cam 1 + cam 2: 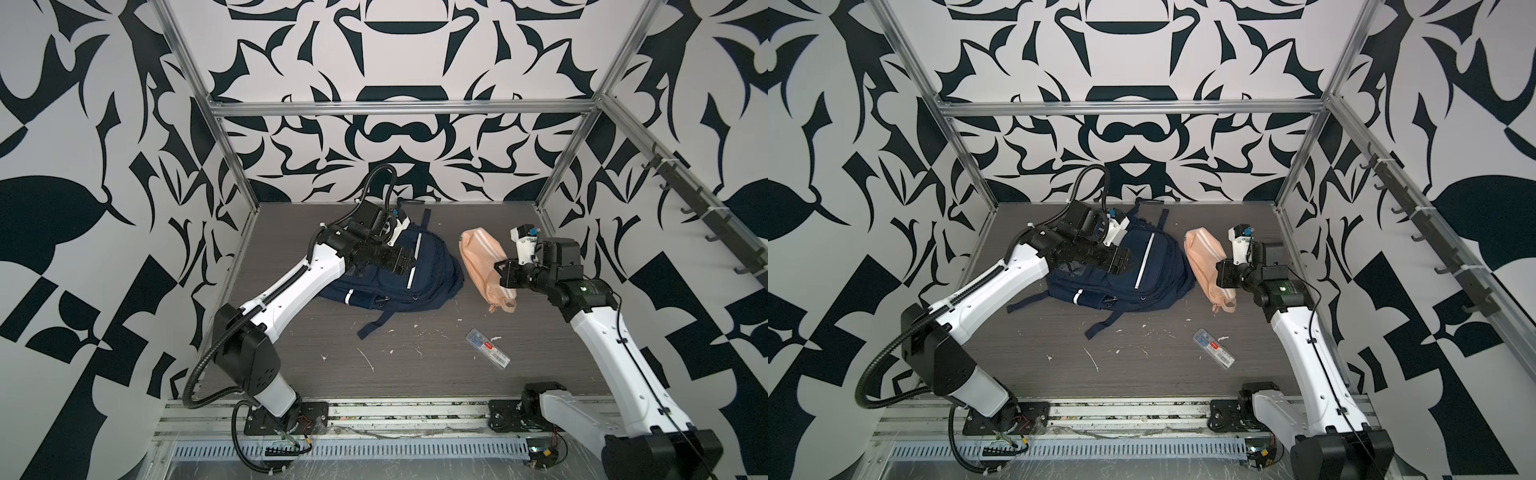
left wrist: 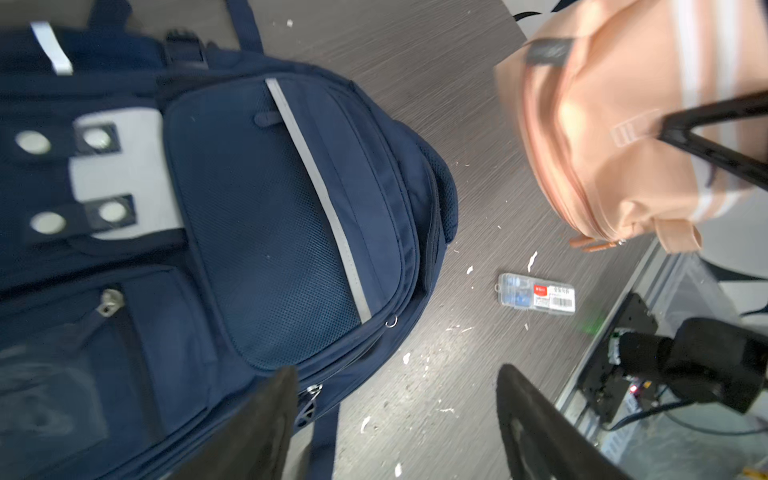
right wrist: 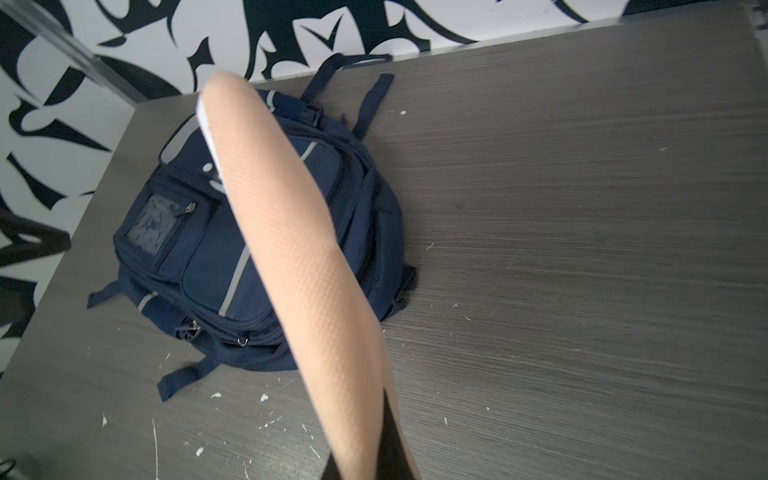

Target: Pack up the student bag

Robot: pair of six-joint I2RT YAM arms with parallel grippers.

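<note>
The student bag's front has a white stripe beside the mesh pocket. Next, my left gripper closes on the middle of the white stripe [image 1: 415,257] [image 2: 320,192].
The student bag [image 1: 432,266] [image 1: 1158,266] lies flat on the grey table, front side up, with its straps spread out. The left wrist view shows its mesh pocket and white stripe [image 2: 270,228]. My left gripper [image 1: 399,261] [image 1: 1119,259] hovers over the bag's front, open. Its fingers [image 2: 257,428] stand wide apart with nothing between them, and their midpoint [image 2: 395,424] is above bare table beside the bag's edge. My right gripper [image 1: 507,272] [image 1: 1225,276] [image 3: 374,457] is shut on the side of a peach-pink striped pouch [image 1: 482,257] [image 1: 1204,253] [image 2: 602,124] [image 3: 299,249], held to the right of the bag.
A small clear plastic case with a red label [image 1: 488,347] [image 1: 1214,348] [image 2: 538,291] lies on the table nearer the front, right of centre. White scraps litter the tabletop [image 1: 365,359]. Metal frame posts stand at the back corners, and a rail of hooks [image 1: 706,216] runs along the right wall.
</note>
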